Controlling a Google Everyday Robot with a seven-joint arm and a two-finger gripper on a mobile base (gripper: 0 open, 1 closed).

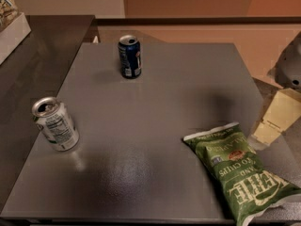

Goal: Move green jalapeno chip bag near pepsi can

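The robot's gripper needs to next go to the middle (242,174) of the green jalapeno chip bag and close there, leaving both ends of the bag free.
The green jalapeno chip bag (237,173) lies flat at the table's front right corner, with white lettering and a small red emblem. Its near end reaches the front edge. The pepsi can (129,56), dark blue with a silver top, stands upright at the far middle-left of the table, well apart from the bag. My gripper (273,119), cream-coloured under a grey arm part (289,65), hangs at the right edge of the view. It is just beyond the table's right side, above and to the right of the bag's far end, and holds nothing.
A silver-white can with a nutrition label (55,124) stands upright near the left edge of the grey table (155,126). A dark counter (33,55) adjoins the table on the left. A white box (11,29) sits at the far left.
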